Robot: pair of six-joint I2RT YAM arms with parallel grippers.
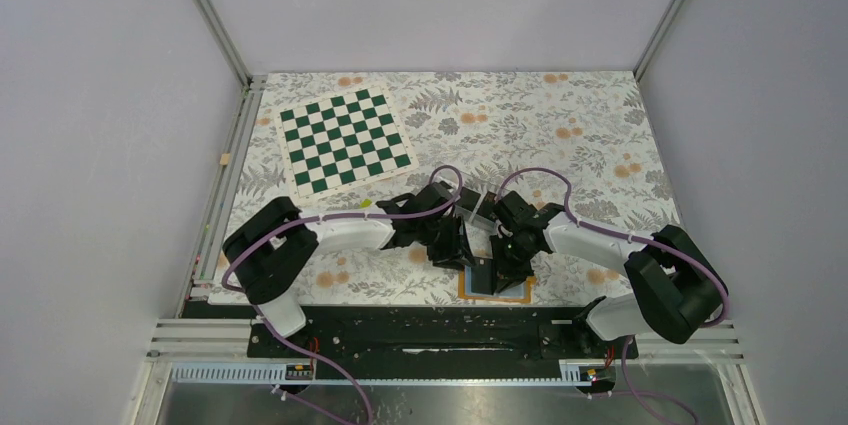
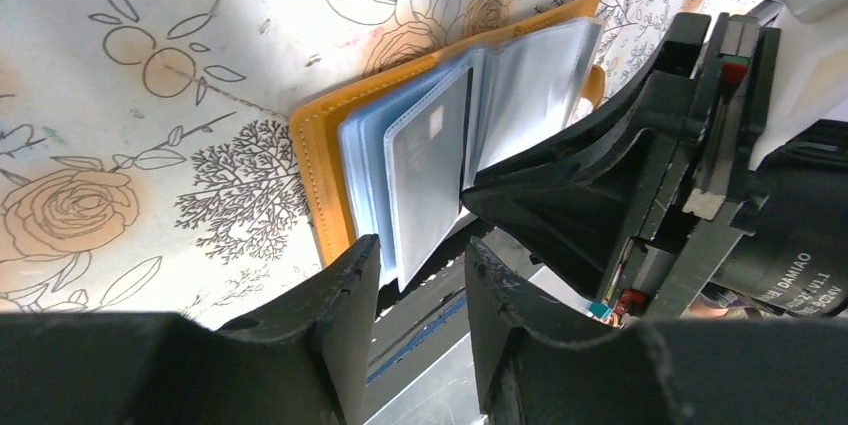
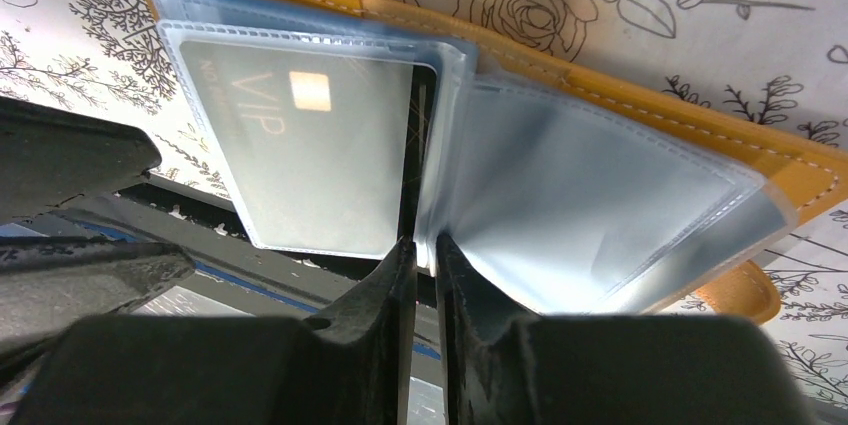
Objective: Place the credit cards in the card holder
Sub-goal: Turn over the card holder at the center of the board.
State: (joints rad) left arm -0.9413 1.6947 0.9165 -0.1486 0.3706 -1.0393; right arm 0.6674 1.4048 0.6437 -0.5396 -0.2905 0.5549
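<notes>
I will pinch the upper leaf's bottom corner (image 2: 404, 280) with my left gripper and turn it toward the spine, because the leaf with the black credit card covers the leaf beneath.
The orange card holder (image 2: 318, 160) lies open at the table's front edge, between both arms in the top view (image 1: 500, 298). Its light blue pocket leaves fan upward. A black credit card (image 3: 300, 145) marked VIP sits in one leaf, with a thin bare strip along its spine-side edge; it also shows in the left wrist view (image 2: 430, 165). My right gripper (image 3: 427, 242) is pinched on the bottom edge of a pocket leaf (image 3: 580, 195) beside that strip. My left gripper (image 2: 422, 245) is open, with the card-bearing leaf's corner by its left finger. Other black cards are in view in the clear box behind the grippers.
A dark object with pale edges sits just behind the two grippers. A green-and-white checkerboard mat (image 1: 345, 140) lies at the back left. The black base rail (image 1: 430, 330) runs right along the card holder's near side. Grey walls close off the flowered table.
</notes>
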